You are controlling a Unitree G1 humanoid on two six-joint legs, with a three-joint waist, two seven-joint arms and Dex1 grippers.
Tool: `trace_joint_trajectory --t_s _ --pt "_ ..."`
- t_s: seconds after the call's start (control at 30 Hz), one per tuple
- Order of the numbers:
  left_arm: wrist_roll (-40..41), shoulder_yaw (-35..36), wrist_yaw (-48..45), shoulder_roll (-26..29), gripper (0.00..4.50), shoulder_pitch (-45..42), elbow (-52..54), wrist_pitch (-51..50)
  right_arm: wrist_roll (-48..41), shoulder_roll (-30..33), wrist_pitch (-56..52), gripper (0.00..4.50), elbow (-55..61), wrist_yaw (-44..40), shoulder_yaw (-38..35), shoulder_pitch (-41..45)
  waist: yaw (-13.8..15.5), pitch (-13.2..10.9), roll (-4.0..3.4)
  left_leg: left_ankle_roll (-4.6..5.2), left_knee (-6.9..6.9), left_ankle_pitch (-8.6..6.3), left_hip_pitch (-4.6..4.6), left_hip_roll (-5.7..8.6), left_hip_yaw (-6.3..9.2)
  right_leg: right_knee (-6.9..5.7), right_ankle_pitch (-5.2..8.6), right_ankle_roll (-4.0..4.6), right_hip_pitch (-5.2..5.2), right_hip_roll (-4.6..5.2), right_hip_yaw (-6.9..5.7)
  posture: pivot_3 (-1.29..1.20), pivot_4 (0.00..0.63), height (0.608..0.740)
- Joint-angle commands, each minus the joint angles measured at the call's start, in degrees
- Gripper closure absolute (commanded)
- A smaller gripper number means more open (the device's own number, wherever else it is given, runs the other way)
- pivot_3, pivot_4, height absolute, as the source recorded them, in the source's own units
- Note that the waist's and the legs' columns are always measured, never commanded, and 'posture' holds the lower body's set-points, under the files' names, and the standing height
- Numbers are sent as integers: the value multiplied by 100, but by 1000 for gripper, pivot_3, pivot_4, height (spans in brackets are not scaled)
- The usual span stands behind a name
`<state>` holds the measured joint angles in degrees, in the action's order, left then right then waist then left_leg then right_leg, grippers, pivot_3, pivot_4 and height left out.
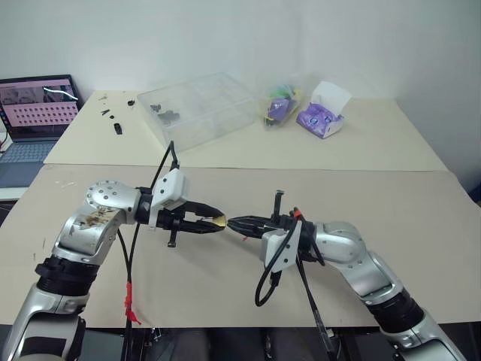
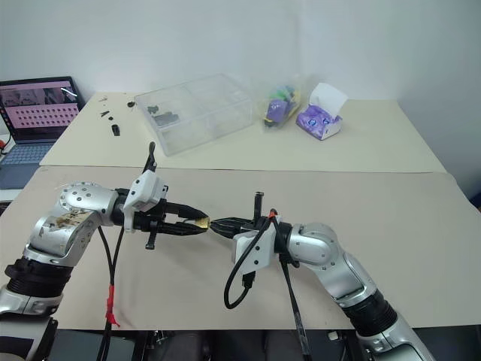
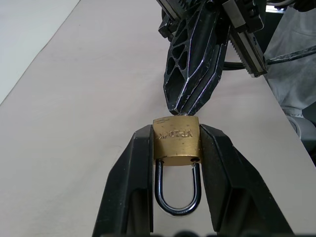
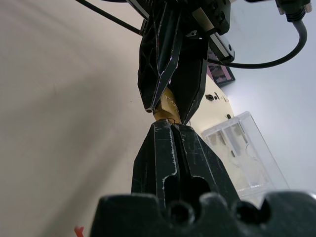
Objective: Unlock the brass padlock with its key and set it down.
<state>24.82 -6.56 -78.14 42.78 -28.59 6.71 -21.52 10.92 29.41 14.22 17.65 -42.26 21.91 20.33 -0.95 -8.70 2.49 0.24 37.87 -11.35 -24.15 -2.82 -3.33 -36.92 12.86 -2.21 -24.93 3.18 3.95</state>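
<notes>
The padlock's body is clamped by my left gripper's fingers, which are on either side of its shackle. So next my right gripper lets go of the key and takes the body [image 3: 177, 138] to free my left gripper.
The brass padlock [image 3: 177, 140] sits clamped by its body between the two black fingers of my left gripper [image 1: 216, 221], held above the beige table. Its silver shackle [image 3: 177, 197] points back toward the left wrist and sits open, with one leg out of its hole in the body. My right gripper [image 1: 233, 222] faces it tip to tip, its fingers shut and pressed up against the padlock's base. A thin silvery sliver, the key [image 3: 184, 114], joins those tips to the base; the rest of the key is hidden inside them. In the right wrist view the padlock [image 4: 167, 106] peeks out between both grippers.
At the back stand a clear plastic box [image 1: 199, 109], two purple bags [image 1: 319, 116] and small black parts [image 1: 116, 124]. A laptop [image 1: 37, 113] sits at the far left. Cables hang from both wrists, and bare beige table [image 1: 225, 301] lies under the grippers.
</notes>
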Motion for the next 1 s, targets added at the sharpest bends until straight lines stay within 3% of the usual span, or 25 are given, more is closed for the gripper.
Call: trace_joint_trajectory --t_s 0.03,0.23,0.43,0.73,1.0 --pt "133 27 -54 -36 3691 -23 227 49 -54 -63 -148 4480 189 45 -133 24 0 0 0 0 0 0 0 0 0 0 0 0 0 0 0 0 150 740" --pt "128 31 -51 -23 3691 -13 237 39 335 -107 214 4480 78 288 -142 112 1 0 0 0 0 0 0 0 0 0 3 -4 -1 0 0 0 150 740" --pt "124 34 -52 -34 3691 -29 234 44 856 -107 503 2608 -41 631 -173 136 3 0 0 0 0 0 -1 0 -1 0 2 -4 -1 0 0 0 150 740" --pt "116 38 -72 -46 3691 -28 234 60 2211 394 2303 2608 -402 1782 -245 203 0 0 0 0 0 0 -2 1 -2 0 4 -5 -4 0 0 0 150 740" --pt "124 43 -84 -39 3691 0 269 44 2810 292 2750 2608 -272 2321 -229 216 -10 0 0 0 0 0 -1 0 -1 -3 9 -12 -5 0 1 0 150 740"
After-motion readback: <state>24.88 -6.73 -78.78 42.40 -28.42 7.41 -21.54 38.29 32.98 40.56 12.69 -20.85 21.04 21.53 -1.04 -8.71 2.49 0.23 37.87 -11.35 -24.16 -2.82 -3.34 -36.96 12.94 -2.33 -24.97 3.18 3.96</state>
